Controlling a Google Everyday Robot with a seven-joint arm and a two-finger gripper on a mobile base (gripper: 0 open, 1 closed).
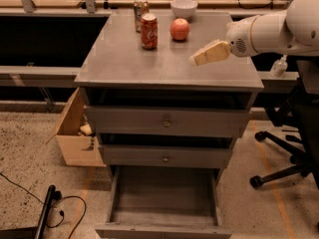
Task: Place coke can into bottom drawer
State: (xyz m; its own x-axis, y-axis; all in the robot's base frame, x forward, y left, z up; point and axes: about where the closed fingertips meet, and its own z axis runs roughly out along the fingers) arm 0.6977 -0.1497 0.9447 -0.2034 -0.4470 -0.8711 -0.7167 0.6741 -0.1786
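Note:
The robot's gripper should next go to the coke can in front of the darker can and close around the coke can's middle (148, 32).
The coke can (149, 31), red with white lettering, stands upright on the grey cabinet top (124, 63), towards the back. The bottom drawer (164, 228) is pulled open and shows a bare grey tray. My gripper (198, 59) hangs over the right half of the cabinet top, on a white arm (269, 29) reaching in from the right. It is to the right of the can and nearer the front, apart from it, and holds nothing.
A darker can (140, 8) stands just behind the coke can. A red apple (180, 29) and a white bowl (184, 8) are to its right. Two knobbed drawers are above the open one. A cardboard box (75, 133) sits left; an office chair (294, 153) right.

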